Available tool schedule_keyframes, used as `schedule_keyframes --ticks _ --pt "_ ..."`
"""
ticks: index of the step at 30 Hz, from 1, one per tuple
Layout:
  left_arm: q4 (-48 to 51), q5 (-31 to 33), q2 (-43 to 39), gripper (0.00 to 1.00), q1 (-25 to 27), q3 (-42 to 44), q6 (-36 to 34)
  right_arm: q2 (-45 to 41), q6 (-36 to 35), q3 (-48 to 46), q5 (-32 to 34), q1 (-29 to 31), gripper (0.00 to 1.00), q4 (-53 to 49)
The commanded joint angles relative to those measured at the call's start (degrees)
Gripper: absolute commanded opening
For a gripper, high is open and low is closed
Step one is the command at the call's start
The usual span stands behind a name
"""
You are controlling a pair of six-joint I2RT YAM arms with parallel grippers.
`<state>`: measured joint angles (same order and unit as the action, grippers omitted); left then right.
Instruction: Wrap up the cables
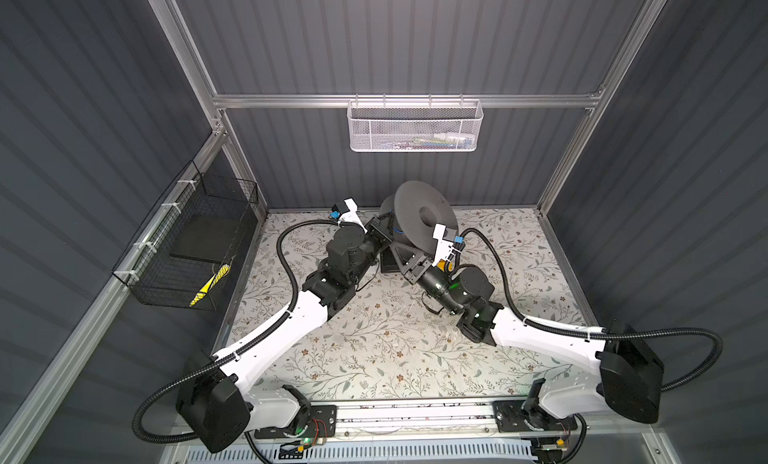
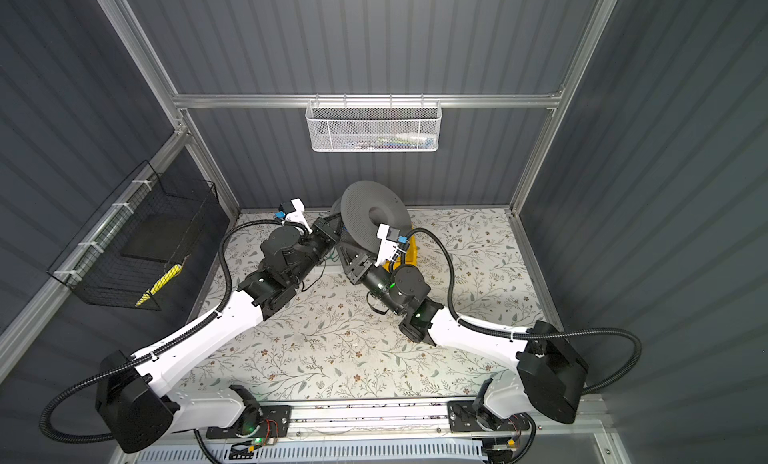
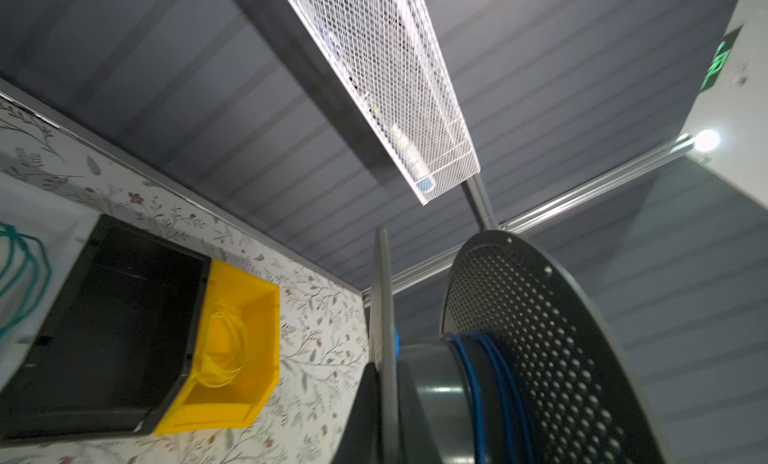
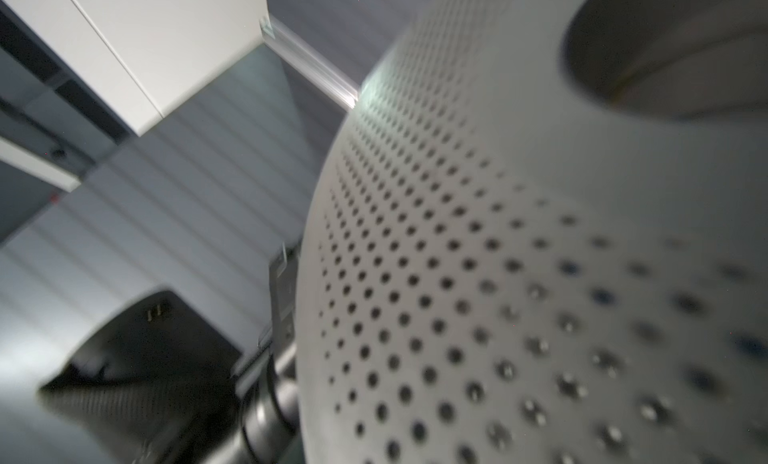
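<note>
Next, my left gripper lets go of the grey spool flat on the flowered table [image 1: 440,317] in front of the yellow bin.
A grey spool [image 1: 419,216] with perforated flanges is held up in the air over the back middle of the table. The blue cable [image 3: 478,403] lies in a few turns round its hub, and a bit of the blue cable [image 1: 398,232] shows between the flanges in a top view. My left gripper [image 3: 385,383] is shut on the thin edge of the left flange, one dark finger on each side. In both top views the left gripper [image 1: 384,229] [image 2: 330,229] meets the spool from the left. My right gripper [image 1: 409,260] sits under the near flange. Its fingers are hidden.
Behind the spool lie a yellow bin [image 3: 232,349] holding a yellow wire coil, a black bin [image 3: 116,324] and a white bin [image 3: 50,216] with teal wire. A white mesh basket [image 1: 415,125] hangs on the back wall. A black wire basket [image 1: 187,249] hangs on the left wall.
</note>
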<state>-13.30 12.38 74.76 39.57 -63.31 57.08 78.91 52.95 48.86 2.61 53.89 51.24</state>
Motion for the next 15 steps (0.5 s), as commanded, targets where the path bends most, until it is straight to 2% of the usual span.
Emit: schedule_keyframes --ticks 1,4,7,11,15 --pt "4.67 -2.2 0.56 0.0 0.16 -2.38 -3.87 -3.78 -1.01 -0.35 -5.74 1.04 0.27 -1.8" --pt "4.55 -2.41 0.64 0.0 -0.98 -2.36 -3.81 -7.39 -2.37 -2.68 -6.87 1.04 0.43 -8.41" --pt "4.54 -5.58 0.92 0.0 -3.86 -1.84 -2.98 -13.42 -5.1 -6.07 -7.27 1.04 0.56 -17.77" --pt "0.5 -13.78 1.0 0.0 -8.97 1.92 -0.78 -24.64 -9.62 -10.43 -5.63 1.04 0.59 -33.15" --pt "-0.81 -20.36 0.97 0.0 -10.67 5.21 -2.72 -36.42 -13.88 -11.41 -1.7 1.04 0.64 -52.17"
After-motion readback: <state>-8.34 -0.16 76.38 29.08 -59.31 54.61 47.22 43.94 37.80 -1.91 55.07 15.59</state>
